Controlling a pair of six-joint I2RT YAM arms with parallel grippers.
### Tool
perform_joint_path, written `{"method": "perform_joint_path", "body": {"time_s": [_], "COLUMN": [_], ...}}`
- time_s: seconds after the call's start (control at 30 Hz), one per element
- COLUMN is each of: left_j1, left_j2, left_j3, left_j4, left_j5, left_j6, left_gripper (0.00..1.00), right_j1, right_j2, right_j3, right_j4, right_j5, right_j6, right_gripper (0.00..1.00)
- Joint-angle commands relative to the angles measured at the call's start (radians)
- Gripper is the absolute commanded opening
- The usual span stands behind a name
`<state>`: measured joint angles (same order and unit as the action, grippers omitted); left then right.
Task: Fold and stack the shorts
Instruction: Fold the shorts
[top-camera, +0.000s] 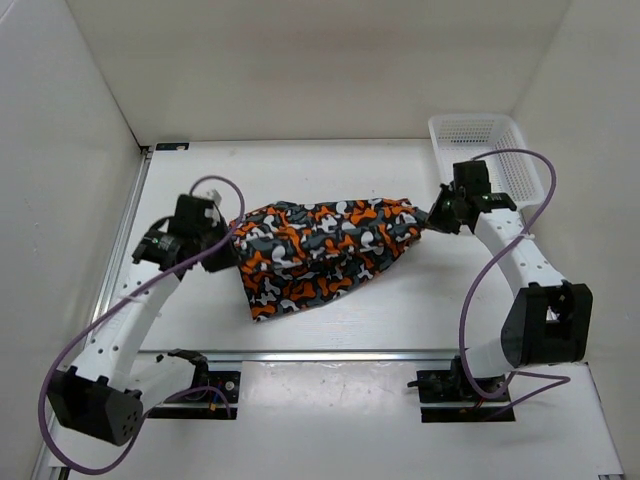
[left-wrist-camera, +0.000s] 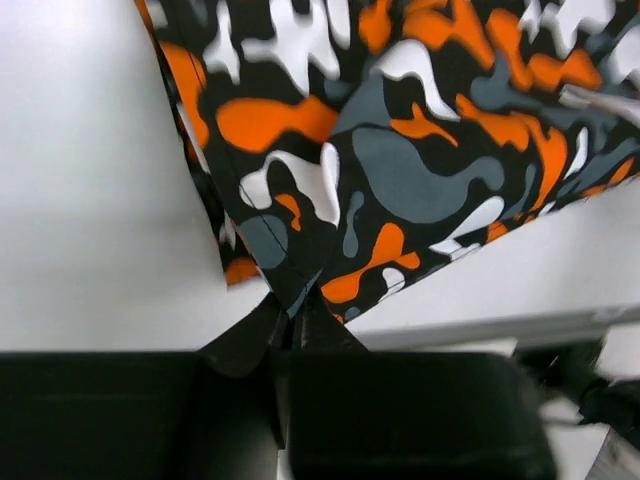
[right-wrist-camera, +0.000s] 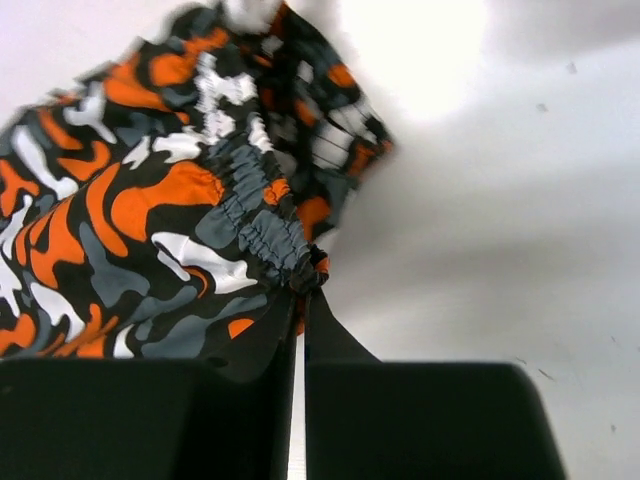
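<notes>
The lower part of the shorts slants and bunches under the raised cloth, so the robot's left gripper will lay the shorts flat and take their side edge (top-camera: 246, 287) before the fold.
The camouflage shorts (top-camera: 320, 250) hang stretched between my two grippers over the middle of the table, sagging to the front left. My left gripper (top-camera: 228, 240) is shut on the shorts' left edge; the left wrist view shows the fabric (left-wrist-camera: 400, 170) pinched at the fingertips (left-wrist-camera: 292, 312). My right gripper (top-camera: 428, 218) is shut on the right corner; the right wrist view shows the gathered elastic waistband (right-wrist-camera: 255, 215) clamped at the fingertips (right-wrist-camera: 303, 292). The shorts' lower part rests on the table.
A white plastic mesh basket (top-camera: 485, 140) stands at the back right, just behind my right arm. White walls enclose the table on three sides. A metal rail (top-camera: 330, 353) runs along the near edge.
</notes>
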<state>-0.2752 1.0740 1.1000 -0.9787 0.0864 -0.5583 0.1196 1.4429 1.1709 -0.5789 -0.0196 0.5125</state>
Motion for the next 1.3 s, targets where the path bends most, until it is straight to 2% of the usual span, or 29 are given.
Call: {"method": "perform_joint_path", "body": {"time_s": [0.0, 0.03, 0.07, 0.1, 0.13, 0.17, 0.2, 0.3, 0.33, 0.37, 0.43, 0.47, 0.53, 0.57, 0.73, 0.8, 1.0, 1.13, 1.27], "left_j1": [-0.047, -0.062, -0.073, -0.085, -0.096, -0.096, -0.096, -0.096, -0.096, -0.096, -0.096, -0.096, -0.096, -0.096, -0.096, -0.096, -0.058, -0.038, -0.015], "left_j2": [-0.074, -0.074, -0.086, -0.086, -0.077, -0.066, -0.066, -0.031, -0.020, 0.007, 0.043, 0.061, 0.124, 0.147, 0.334, 0.407, 0.615, 0.739, 0.803], "left_j3": [-0.104, -0.127, -0.146, -0.146, -0.137, -0.106, -0.086, 0.009, 0.029, 0.062, 0.087, 0.087, 0.087, 0.087, 0.077, 0.121, 0.162, 0.190, 0.227], "left_j4": [-0.008, -0.008, -0.008, -0.008, -0.008, -0.035, -0.047, -0.069, -0.080, -0.069, -0.058, -0.029, 0.006, 0.046, 0.126, 0.126, 0.169, 0.179, 0.179], "left_j5": [-0.027, -0.017, -0.001, 0.009, 0.009, -0.006, -0.022, -0.092, -0.102, -0.102, -0.111, -0.111, -0.100, -0.100, -0.077, -0.098, -0.099, -0.135, -0.135], "left_j6": [-0.081, -0.092, -0.092, -0.092, -0.092, -0.092, -0.092, -0.083, -0.074, -0.074, -0.074, -0.074, -0.087, -0.088, -0.111, -0.088, -0.066, -0.066, -0.054], "left_gripper": [0.18, 0.32, 0.67, 0.86, 0.96, 1.00, 1.00, 1.00, 0.94, 0.87, 0.66, 0.38, 0.17, 0.10, 0.10, 0.10, 0.10, 0.10, 0.10], "right_j1": [-0.018, -0.018, -0.018, -0.018, -0.018, -0.018, -0.018, -0.018, -0.018, -0.018, -0.009, 0.005, 0.050, 0.067, 0.120, 0.120, 0.120, 0.129, 0.159], "right_j2": [-0.016, -0.007, 0.010, 0.010, 0.020, 0.020, -0.005, -0.030, -0.039, -0.039, -0.039, -0.039, 0.005, 0.049, 0.229, 0.295, 0.480, 0.505, 0.427], "right_j3": [-0.049, -0.059, -0.059, -0.059, -0.059, -0.059, -0.059, -0.050, -0.050, -0.036, -0.008, 0.004, 0.030, 0.061, 0.167, 0.185, 0.233, 0.168, 0.041], "right_j4": [0.010, 0.010, 0.010, 0.010, 0.010, 0.010, 0.010, 0.010, 0.001, 0.001, 0.001, 0.001, 0.001, 0.001, -0.010, -0.010, 0.008, 0.022, 0.040], "right_j5": [0.102, 0.128, 0.138, 0.138, 0.138, 0.138, 0.138, 0.138, 0.138, 0.138, 0.138, 0.121, 0.089, 0.089, 0.006, -0.005, 0.021, 0.021, 0.021], "right_j6": [-0.031, -0.031, -0.031, -0.031, -0.031, -0.022, -0.022, -0.012, -0.012, -0.012, -0.012, -0.012, -0.022, -0.046, -0.083, -0.083, -0.074, -0.020, 0.047], "right_gripper": [0.00, 0.08, 0.22, 0.40, 0.51, 0.53, 0.57, 0.59, 0.59, 0.55, 0.36, 0.19, 0.11, 0.07, 0.06, 0.06, 0.06, 0.03, 0.03]}}
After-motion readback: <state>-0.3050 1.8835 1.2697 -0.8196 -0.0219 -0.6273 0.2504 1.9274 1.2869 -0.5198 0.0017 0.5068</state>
